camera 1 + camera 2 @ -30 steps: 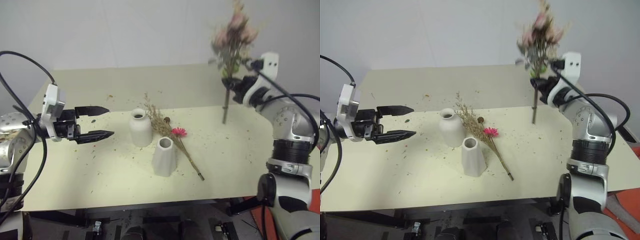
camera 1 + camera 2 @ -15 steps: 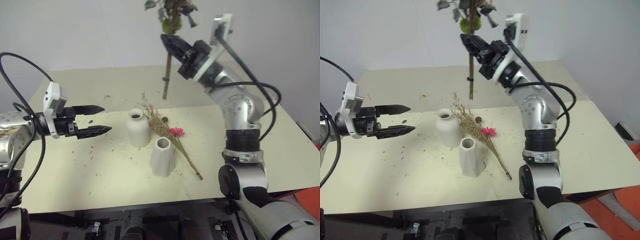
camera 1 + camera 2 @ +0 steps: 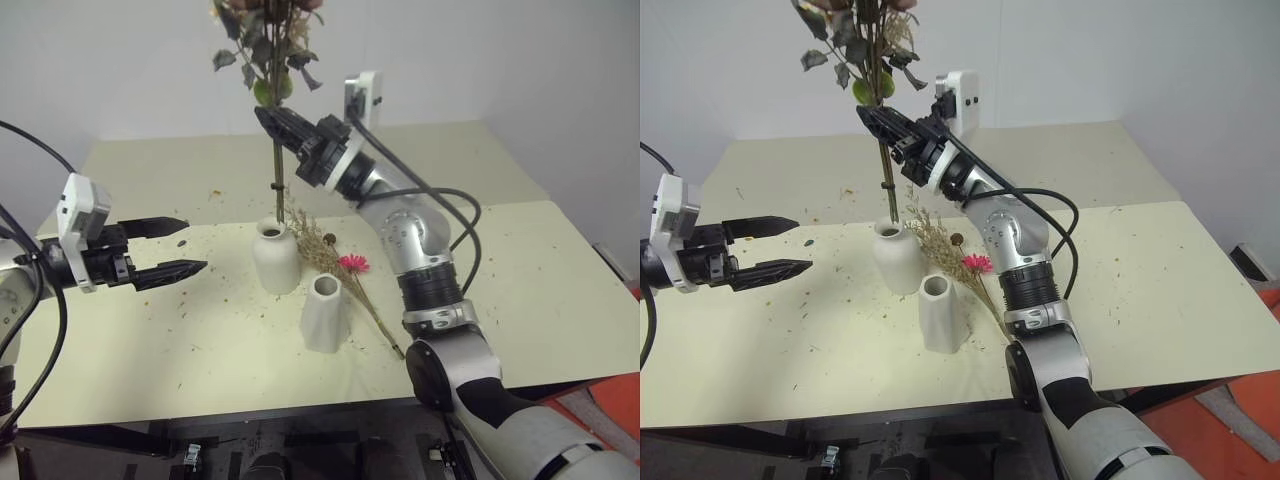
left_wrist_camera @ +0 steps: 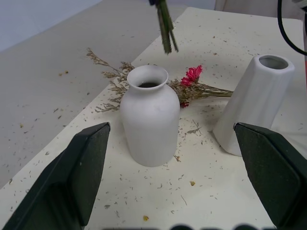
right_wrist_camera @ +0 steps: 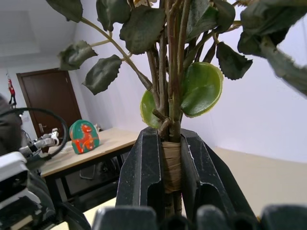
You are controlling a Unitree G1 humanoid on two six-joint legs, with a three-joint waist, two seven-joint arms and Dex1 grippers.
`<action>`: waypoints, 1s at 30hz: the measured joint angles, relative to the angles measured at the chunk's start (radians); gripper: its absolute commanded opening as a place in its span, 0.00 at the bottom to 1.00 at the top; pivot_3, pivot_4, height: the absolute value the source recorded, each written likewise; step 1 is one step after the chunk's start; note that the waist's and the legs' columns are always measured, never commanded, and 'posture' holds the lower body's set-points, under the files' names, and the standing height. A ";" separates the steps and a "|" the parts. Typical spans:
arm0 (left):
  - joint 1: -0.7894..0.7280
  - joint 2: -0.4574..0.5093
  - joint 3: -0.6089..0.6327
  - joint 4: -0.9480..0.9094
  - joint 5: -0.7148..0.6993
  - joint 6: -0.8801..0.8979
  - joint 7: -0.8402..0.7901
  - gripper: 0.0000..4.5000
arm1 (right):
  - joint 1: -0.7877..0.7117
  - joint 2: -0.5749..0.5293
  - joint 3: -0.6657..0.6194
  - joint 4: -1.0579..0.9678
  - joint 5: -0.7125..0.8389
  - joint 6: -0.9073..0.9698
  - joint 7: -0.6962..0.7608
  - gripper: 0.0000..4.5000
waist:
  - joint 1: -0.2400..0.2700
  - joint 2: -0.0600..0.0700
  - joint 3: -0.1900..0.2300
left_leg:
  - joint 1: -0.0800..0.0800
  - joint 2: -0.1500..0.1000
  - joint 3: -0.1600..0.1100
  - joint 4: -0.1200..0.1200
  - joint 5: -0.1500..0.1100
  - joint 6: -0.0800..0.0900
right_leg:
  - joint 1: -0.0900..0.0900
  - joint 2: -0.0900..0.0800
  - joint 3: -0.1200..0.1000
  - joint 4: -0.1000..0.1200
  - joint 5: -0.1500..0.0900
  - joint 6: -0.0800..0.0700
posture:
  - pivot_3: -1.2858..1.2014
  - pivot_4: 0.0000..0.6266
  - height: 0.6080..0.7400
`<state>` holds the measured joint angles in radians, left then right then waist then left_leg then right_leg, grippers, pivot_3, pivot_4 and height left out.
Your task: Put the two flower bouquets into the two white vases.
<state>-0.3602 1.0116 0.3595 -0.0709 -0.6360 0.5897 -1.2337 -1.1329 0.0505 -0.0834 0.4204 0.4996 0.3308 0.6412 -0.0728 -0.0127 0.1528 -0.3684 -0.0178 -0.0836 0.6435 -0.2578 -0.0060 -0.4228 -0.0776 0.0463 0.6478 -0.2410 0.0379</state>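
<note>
The rose bouquet will have its stems inside the opening of the rounded white vase [image 3: 271, 230] when my right gripper lets go of it.
My right gripper [image 3: 272, 122] is shut on the stems of the rose bouquet [image 3: 268, 55], holding it upright. Its leaves show in the right wrist view around the clamped stems [image 5: 171, 165]. The cut stem ends [image 4: 165, 28] hang just above the mouth of the rounded white vase [image 3: 276, 258]. The tapered white vase [image 3: 325, 312] stands in front and to the right of it. The dry grass bouquet [image 3: 335, 262] with its magenta flower [image 4: 193, 73] lies flat on the table between and behind both vases. My left gripper [image 3: 185, 247] is open, level, left of the rounded vase and apart from it.
The pale yellow table [image 3: 520, 280] is strewn with small dry plant crumbs around the vases. Its front edge runs close below the tapered vase. The right arm reaches across above the table's middle.
My right arm has swung left with the rose bouquet, from over the table's right side to above the rounded vase. The left gripper has drifted slightly left and stays open.
</note>
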 measured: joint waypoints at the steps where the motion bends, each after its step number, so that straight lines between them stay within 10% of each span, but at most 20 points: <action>1: 0.002 0.000 0.000 -0.003 -0.004 0.003 0.002 1.00 | -0.002 0.008 0.000 0.013 -0.005 -0.008 0.000 0.05 | 0.000 0.000 0.000 | 0.000 0.000 0.000 0.000 0.000 0.000 | 0.000 0.000 0.000 0.000 0.000 0.000 | 0.52 0.24 1.00; 30: 0.024 0.004 0.013 -0.049 -0.036 0.026 0.038 1.00 | 0.015 0.064 0.064 0.179 -0.125 -0.302 0.009 0.05 | -0.004 0.000 0.000 | 0.000 0.000 0.000 -0.001 0.000 -0.001 | -0.001 0.000 0.000 0.000 0.000 -0.001 | 0.52 0.24 1.00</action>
<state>-0.3364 1.0154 0.3725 -0.1196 -0.6717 0.6161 -1.1957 -1.1174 0.1143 -0.0190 0.5995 0.3744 0.0285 0.6499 -0.0764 -0.0123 0.1530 -0.3683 -0.0176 -0.0838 0.6426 -0.2574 -0.0068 -0.4235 -0.0776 0.0462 0.6477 -0.2406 0.0373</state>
